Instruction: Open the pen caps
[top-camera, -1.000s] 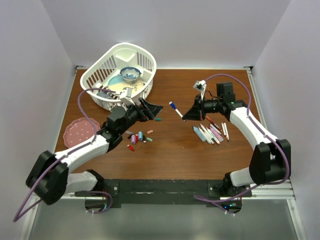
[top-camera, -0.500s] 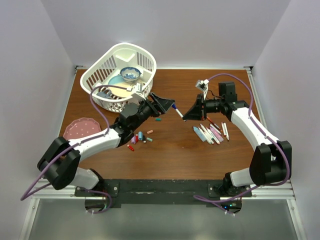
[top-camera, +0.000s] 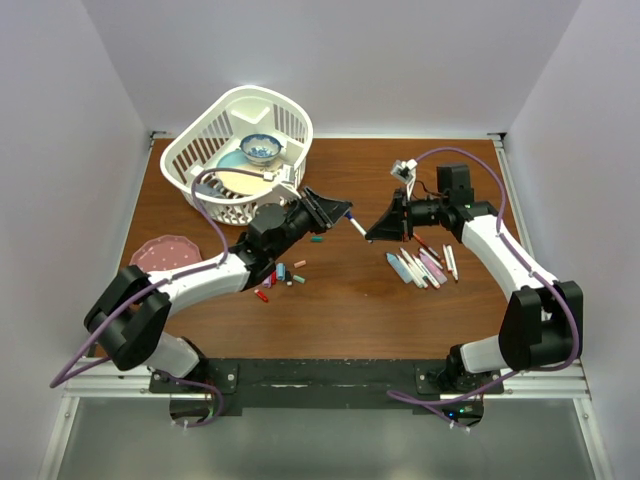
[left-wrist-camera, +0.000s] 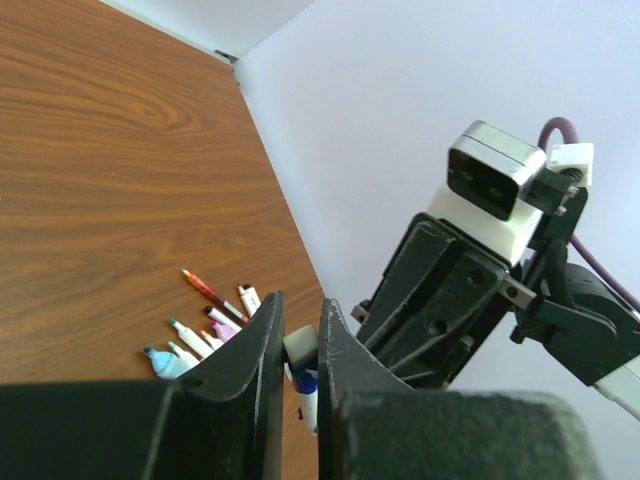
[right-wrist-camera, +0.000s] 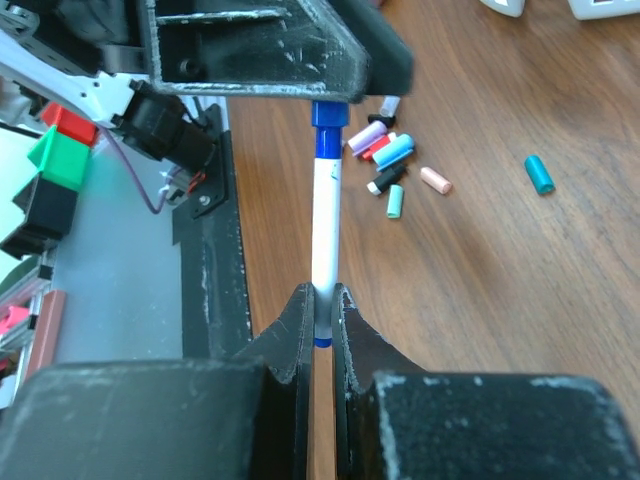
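Note:
The blue pen cap, now on the held pen's end, will go down between the light blue cap and the small pink cap (top-camera: 288, 263) from my left gripper.
A white pen (top-camera: 357, 227) (right-wrist-camera: 325, 220) hangs in the air between the two arms, above the middle of the table. My right gripper (top-camera: 372, 235) (right-wrist-camera: 322, 295) is shut on its barrel near the tail end. My left gripper (top-camera: 345, 211) (left-wrist-camera: 300, 310) is shut on the pen's other end, where the blue pen cap (right-wrist-camera: 328, 128) (left-wrist-camera: 304, 380) sits. Several loose pen caps (top-camera: 280, 274) (right-wrist-camera: 390, 160) lie on the wood under the left arm. Several uncapped pens (top-camera: 424, 265) (left-wrist-camera: 205, 335) lie side by side under the right arm.
A white basket (top-camera: 288, 115) holding a bowl and a plate stands at the back left, just behind the left gripper. A pink plate (top-camera: 150, 262) lies at the left edge. One teal cap (top-camera: 316, 239) (right-wrist-camera: 539, 173) lies apart from the others.
The left arm has reached right to the pen's blue end and its jaws have shut on the cap. The right arm has held the pen almost still.

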